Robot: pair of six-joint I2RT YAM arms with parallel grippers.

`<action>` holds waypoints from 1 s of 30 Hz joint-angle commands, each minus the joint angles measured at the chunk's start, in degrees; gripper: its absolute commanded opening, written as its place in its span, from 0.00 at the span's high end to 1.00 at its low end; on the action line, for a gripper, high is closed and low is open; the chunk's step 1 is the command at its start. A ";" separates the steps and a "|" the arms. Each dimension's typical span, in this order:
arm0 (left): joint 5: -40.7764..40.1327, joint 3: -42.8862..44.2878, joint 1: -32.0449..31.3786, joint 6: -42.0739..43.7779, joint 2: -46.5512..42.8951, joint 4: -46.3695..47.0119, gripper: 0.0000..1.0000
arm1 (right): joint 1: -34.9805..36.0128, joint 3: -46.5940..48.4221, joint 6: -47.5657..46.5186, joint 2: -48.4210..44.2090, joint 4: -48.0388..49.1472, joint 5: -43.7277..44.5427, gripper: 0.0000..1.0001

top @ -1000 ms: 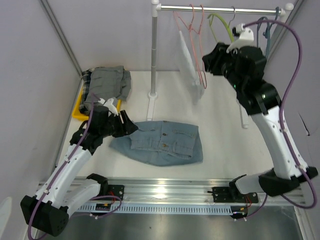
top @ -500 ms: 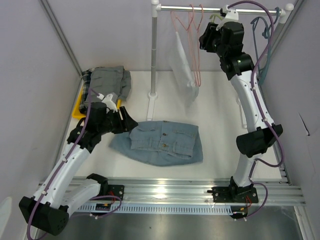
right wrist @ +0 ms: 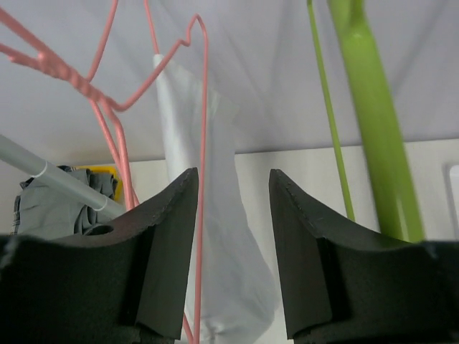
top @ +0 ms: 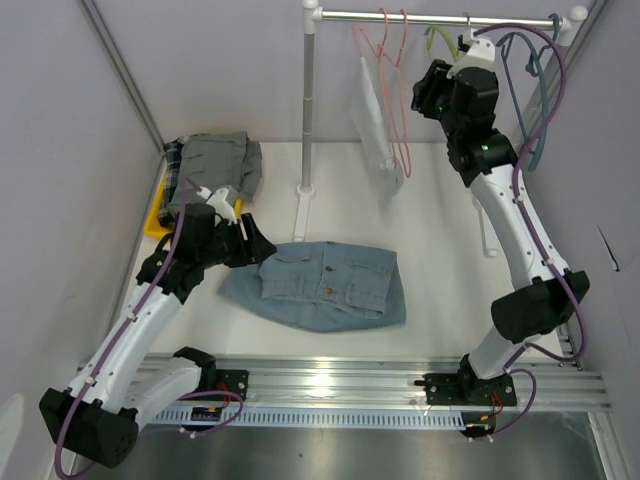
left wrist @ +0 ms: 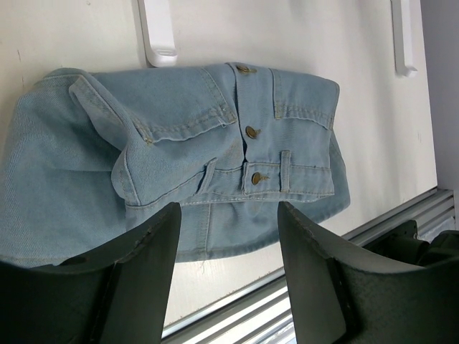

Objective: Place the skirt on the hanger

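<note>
The robot's right gripper should next move to the empty pink hanger's twisted neck point(top: 398, 67) point(right wrist: 117, 125), closer than the hanger with the white garment, and close just below that neck.
A light blue denim skirt point(top: 325, 285) lies flat on the white table, buttons up; it fills the left wrist view point(left wrist: 215, 165). My left gripper point(top: 262, 248) is open and empty, hovering at the skirt's left edge. A pink wire hanger point(top: 395, 95) hangs on the rail point(top: 440, 17), with a white garment point(top: 375, 120) beside it; both show in the right wrist view, the hanger point(right wrist: 201, 179) and the garment point(right wrist: 215, 236). My right gripper point(top: 425, 95) is open and empty, raised just right of the pink hanger. A green hanger point(right wrist: 366, 122) hangs to its right.
A folded grey garment point(top: 212, 170) lies on a yellow tray point(top: 155, 222) at the back left. The rack's white post point(top: 308, 100) and foot point(top: 300, 210) stand behind the skirt. A teal hanger point(top: 530, 70) hangs at the rail's right end. A metal rail point(top: 340, 385) runs along the front.
My right arm was already up at the rail, then shifted sideways and slightly down beside the pink hanger, which sways with the white garment. My left gripper barely moved.
</note>
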 commanded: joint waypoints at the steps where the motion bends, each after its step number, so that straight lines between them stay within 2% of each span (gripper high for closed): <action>1: 1.17 0.99 0.53 1.38 0.27 0.45 0.38 | -0.01 -3.42 1.31 -6.57 9.21 1.00 0.50; 7: 1.25 0.29 0.44 1.38 -0.08 0.45 0.38 | -0.01 -3.43 1.49 -6.49 10.71 -5.77 0.45; 17: 1.17 0.28 0.53 1.91 0.09 0.09 0.38 | 1.22 3.77 -0.53 0.44 9.57 -8.68 0.45; 25: 1.17 -0.24 0.53 2.26 0.44 0.27 0.38 | 2.80 9.22 -2.64 5.28 8.26 -7.80 0.44; 28: 1.34 0.02 0.53 2.43 0.62 0.18 0.38 | 3.33 10.54 -3.87 7.39 8.16 -6.13 0.47; 30: 1.17 0.20 0.53 2.61 0.71 -0.08 0.38 | 3.77 11.07 -5.09 8.71 9.21 -4.29 0.53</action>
